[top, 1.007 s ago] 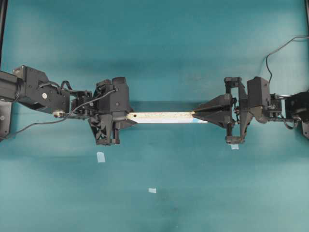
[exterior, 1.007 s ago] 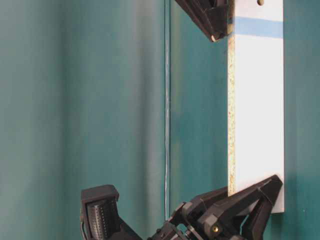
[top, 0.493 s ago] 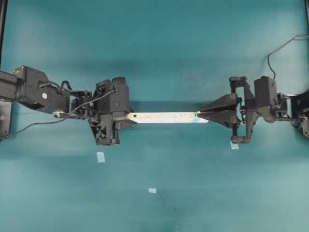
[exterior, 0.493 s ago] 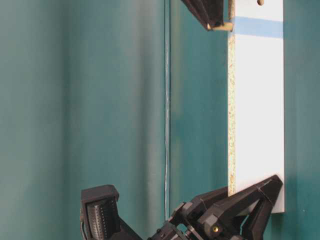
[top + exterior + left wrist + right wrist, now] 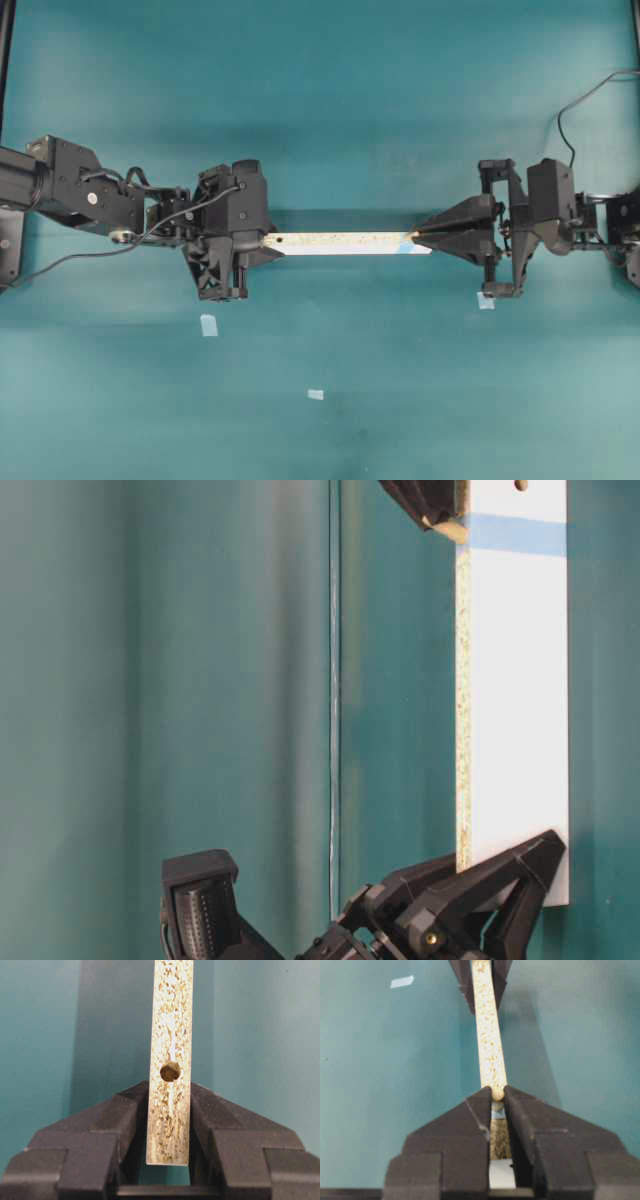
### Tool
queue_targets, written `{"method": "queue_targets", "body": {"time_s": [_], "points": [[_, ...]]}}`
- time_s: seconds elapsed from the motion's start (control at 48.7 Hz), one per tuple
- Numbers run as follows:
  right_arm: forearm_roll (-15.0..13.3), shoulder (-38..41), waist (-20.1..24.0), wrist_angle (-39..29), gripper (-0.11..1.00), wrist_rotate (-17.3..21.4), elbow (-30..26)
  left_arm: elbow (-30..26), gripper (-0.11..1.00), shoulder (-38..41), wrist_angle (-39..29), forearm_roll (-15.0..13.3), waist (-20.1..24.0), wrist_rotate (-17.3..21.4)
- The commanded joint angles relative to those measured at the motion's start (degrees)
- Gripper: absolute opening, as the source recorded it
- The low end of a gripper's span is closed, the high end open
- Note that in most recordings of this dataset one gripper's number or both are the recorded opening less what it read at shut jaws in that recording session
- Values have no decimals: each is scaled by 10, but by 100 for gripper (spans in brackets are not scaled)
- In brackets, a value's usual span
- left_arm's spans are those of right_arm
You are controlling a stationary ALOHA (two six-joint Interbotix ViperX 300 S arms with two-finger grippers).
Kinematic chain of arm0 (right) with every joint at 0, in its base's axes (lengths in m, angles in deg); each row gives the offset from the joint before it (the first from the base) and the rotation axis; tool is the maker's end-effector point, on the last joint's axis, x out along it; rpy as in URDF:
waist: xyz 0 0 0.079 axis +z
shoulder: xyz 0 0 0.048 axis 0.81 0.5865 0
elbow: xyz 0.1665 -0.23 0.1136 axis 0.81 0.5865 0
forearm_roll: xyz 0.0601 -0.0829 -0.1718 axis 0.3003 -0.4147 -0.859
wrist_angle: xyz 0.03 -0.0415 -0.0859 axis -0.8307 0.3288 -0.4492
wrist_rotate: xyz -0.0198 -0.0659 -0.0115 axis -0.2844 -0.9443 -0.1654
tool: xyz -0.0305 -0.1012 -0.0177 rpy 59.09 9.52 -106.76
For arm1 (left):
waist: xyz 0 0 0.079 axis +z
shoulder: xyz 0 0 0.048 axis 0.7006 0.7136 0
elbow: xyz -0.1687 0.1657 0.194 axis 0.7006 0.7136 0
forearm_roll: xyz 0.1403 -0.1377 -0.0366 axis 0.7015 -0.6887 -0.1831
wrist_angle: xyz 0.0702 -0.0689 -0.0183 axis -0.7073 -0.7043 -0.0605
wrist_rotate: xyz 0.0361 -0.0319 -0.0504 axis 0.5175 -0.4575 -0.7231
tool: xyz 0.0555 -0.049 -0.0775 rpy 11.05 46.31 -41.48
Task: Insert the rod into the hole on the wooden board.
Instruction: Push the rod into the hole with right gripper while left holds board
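My right gripper is to let go of the rod in the hole [image 5: 407,238] [image 5: 498,1109] by the blue stripe on the wooden board's speckled edge.
The wooden board [image 5: 340,243] is held level above the table, speckled edge up. My left gripper [image 5: 258,244] is shut on its left end; in the left wrist view the jaws [image 5: 169,1110] clamp it just below a plain hole [image 5: 170,1071]. My right gripper [image 5: 415,238] is shut on the rod [image 5: 497,1093], which sticks out of the fingertips over the board's edge [image 5: 489,1035] at the blue mark [image 5: 497,1112]. In the table-level view the rod [image 5: 447,526] touches the edge beside the blue stripe [image 5: 515,535]. A hole [image 5: 520,485] shows just past the stripe.
Pale-blue tape scraps lie on the teal table at front left [image 5: 208,324], front centre [image 5: 315,394] and under the right arm [image 5: 486,301]. One scrap also shows in the right wrist view [image 5: 401,981]. Cables trail at the far left and the far right.
My right gripper has drawn back to the right along the board. The rod has come up against the board's edge at the blue stripe and now sits tilted. The left gripper has not moved.
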Motion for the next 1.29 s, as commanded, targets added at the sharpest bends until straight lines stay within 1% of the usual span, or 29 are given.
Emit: {"method": "queue_targets", "body": {"time_s": [0.0, 0.226, 0.575, 0.781, 0.904, 1.027, 1.15, 1.274], "points": [[-4, -9, 2, -8, 10, -1, -9, -7, 33, -8, 3, 1, -2, -2], [-4, -9, 2, -15, 10, -1, -18, -7, 33, -8, 3, 1, -3, -2], [-4, -10, 3, -58, 10, -1, -24, -8, 33, -8, 3, 1, -3, -1], [-4, -10, 3, -112, 10, -1, -30, -8, 33, -8, 3, 1, -3, -1], [-4, -11, 3, -127, 10, -1, -33, -8, 33, -8, 3, 1, -3, -1], [-4, -12, 2, -129, 10, 0, -34, -8, 33, -8, 3, 1, -3, -1], [-4, -27, 2, -135, 10, 2, -33, -8, 33, -8, 3, 1, -3, -1], [-4, -48, 3, -175, 10, 2, -35, -8, 33, -8, 3, 1, -2, -1]]}}
